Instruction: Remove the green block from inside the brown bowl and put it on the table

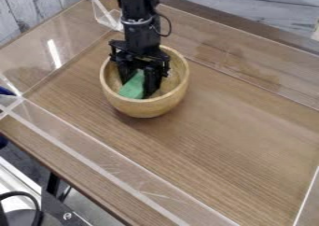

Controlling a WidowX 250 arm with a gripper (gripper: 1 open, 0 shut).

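The robot's gripper needs to release the green block on bare table midway (252,124) between the brown bowl and the clear side panel.
The brown bowl (145,100) sits left of centre on the table (225,146). Inside it lies the green block (133,85), tilted against the bowl's floor. My black gripper (142,80) reaches straight down into the bowl, its fingers closed around the block's upper part. The arm rises behind it toward the top of the view and hides the far part of the bowl's inside. Part of the block is covered by the fingers.
Low clear acrylic walls (37,99) border the tabletop on all sides. Wood-grain surface stretches to the right and front of the bowl. A dark cable loop (19,206) lies off the table at the bottom left.
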